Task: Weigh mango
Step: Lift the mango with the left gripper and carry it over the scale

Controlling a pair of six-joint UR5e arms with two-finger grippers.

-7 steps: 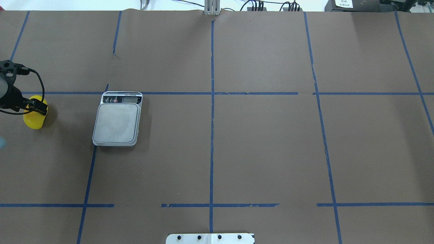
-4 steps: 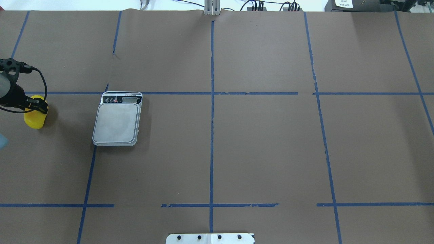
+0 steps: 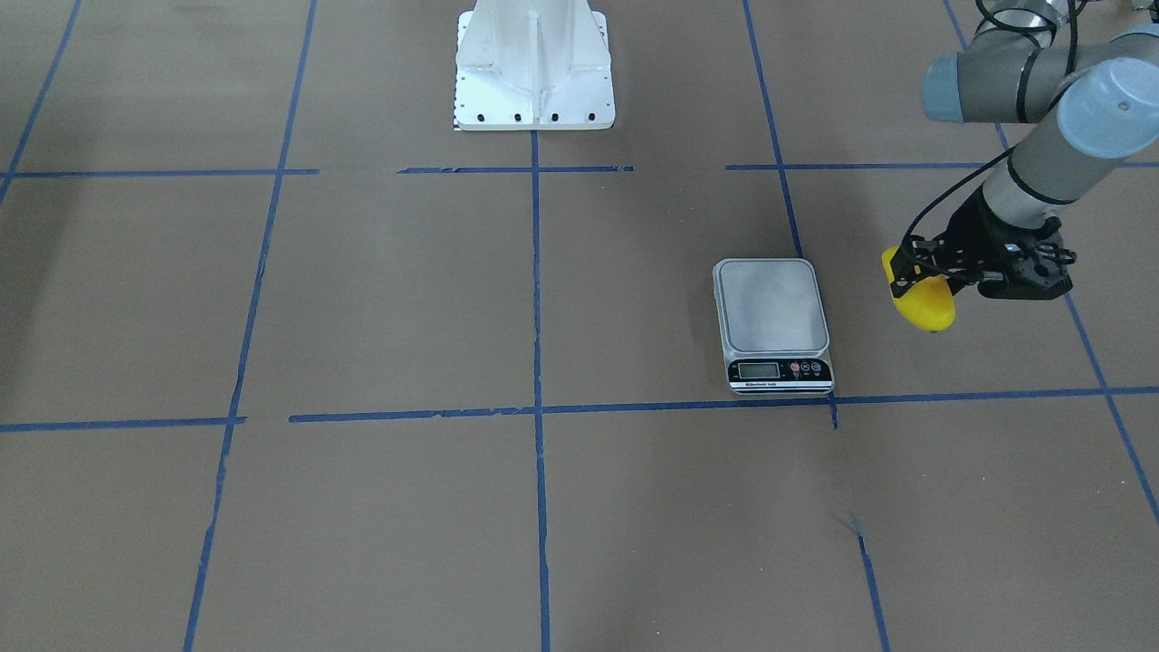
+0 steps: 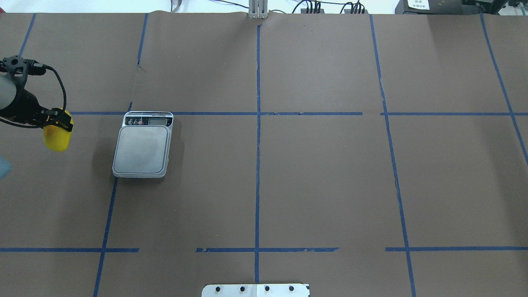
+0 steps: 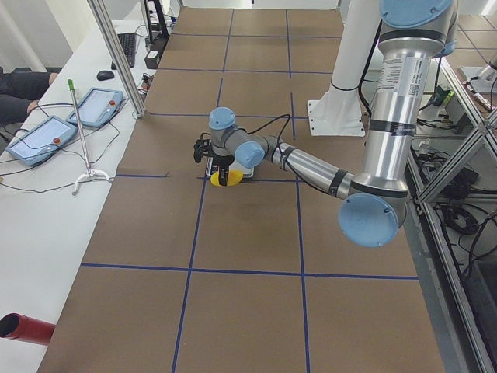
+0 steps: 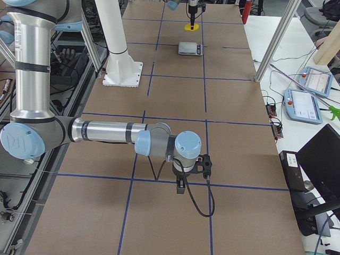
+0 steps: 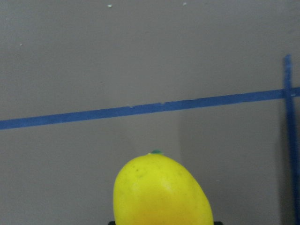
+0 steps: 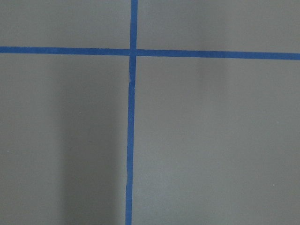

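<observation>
My left gripper will set the yellow mango down and release it on the middle of the scale's bare platform [image 3: 779, 305].
The mango [image 4: 57, 138] is bright yellow and hangs in my left gripper [image 4: 57, 121], which is shut on its upper end and holds it off the table, left of the scale [image 4: 142, 149]. In the front-facing view the mango [image 3: 924, 303] hangs to the right of the scale [image 3: 771, 308], clear of its bare platform. The left wrist view shows the mango [image 7: 161, 192] over brown paper. My right gripper [image 6: 180, 186] shows only in the exterior right view, low over the table far from the scale; I cannot tell whether it is open or shut.
Brown paper with blue tape lines [image 4: 258, 123] covers the table. The white robot base plate [image 3: 534, 72] stands at the robot's side. Tablets [image 5: 39, 140] and a metal post [image 5: 116, 54] stand on the operators' bench beyond the table.
My left gripper has lifted the mango off the table and carried it to the right, closer to the scale. The scale has not moved.
</observation>
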